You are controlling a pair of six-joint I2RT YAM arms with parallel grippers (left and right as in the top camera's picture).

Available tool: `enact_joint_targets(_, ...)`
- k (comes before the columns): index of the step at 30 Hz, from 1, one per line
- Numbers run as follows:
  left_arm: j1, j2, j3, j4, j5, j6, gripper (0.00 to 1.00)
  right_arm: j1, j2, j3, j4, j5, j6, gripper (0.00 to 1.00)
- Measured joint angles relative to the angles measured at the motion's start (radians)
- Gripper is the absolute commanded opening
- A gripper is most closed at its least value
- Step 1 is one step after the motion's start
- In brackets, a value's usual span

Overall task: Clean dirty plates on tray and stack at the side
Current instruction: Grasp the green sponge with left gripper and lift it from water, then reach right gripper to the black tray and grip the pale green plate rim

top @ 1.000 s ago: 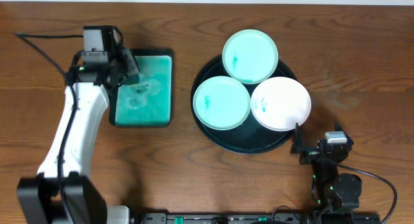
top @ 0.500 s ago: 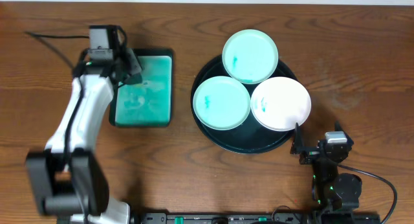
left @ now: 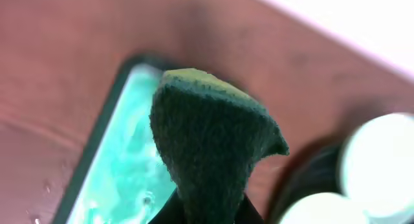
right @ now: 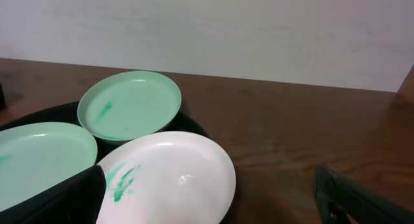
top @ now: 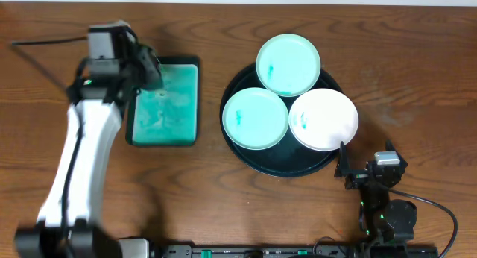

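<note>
Next, my right gripper grabs the mint plate nearest the teal dish by that plate's rim (top: 282, 101) (right: 92, 136), at the spot where the back mint plate and white plate meet.
Three plates lie on the round black tray (top: 277, 169): a mint one (top: 288, 64) at the back, a mint one (top: 256, 118) at the left and a white one (top: 323, 120) at the right, each with teal smears. My left gripper (top: 147, 67) hangs over the far left corner of the teal dish, shut on a dark green sponge (left: 208, 130) that covers the middle of the left wrist view. The left gripper (left: 208, 216) shows only at that view's bottom edge. My right gripper (top: 364, 159) stands open at the front right of the tray, its left finger by the white plate's rim and its right finger over the bare table.
A rectangular teal dish (top: 168, 109) with foamy water sits left of the tray. The left arm's cable (top: 45, 43) loops out to the left and back to the arm. The right arm's base (top: 386, 217) stands at the front edge.
My left arm has risen and drifted slightly towards the back with the sponge. The right arm and the plates have not moved.
</note>
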Motion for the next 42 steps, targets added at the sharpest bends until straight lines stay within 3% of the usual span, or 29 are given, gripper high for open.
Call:
enact_joint_targets(6,0.001,-0.010,-0.030,0.034,-0.008,0.000,0.07,0.000,0.000,0.000,0.000,0.000,0.000,0.99)
enact_joint_targets(9,0.001,0.110,-0.116,0.115,-0.008,-0.001,0.07,0.000,0.000,0.000,0.000,0.000,0.000,0.99)
enact_joint_targets(14,0.002,0.320,-0.187,0.113,0.008,-0.018,0.07,0.000,0.000,0.000,0.000,0.000,0.000,0.99)
enact_joint_targets(18,0.002,0.271,-0.176,0.103,0.024,-0.018,0.07,0.000,0.000,0.000,0.000,0.000,0.000,0.99)
enact_joint_targets(23,0.002,0.058,-0.142,0.094,0.023,0.005,0.07,0.000,0.000,0.000,0.000,0.000,0.000,0.99)
enact_joint_targets(27,0.002,-0.018,-0.116,0.101,0.023,0.008,0.07,0.000,0.000,0.000,0.000,0.000,0.000,0.99)
enact_joint_targets(36,0.002,0.250,-0.209,0.138,0.007,0.008,0.07,0.000,0.000,0.000,0.028,-0.003,0.000,0.99)
enact_joint_targets(42,0.002,0.175,-0.219,0.117,0.015,0.008,0.07,0.000,0.003,0.000,0.298,-0.080,0.000,0.99)
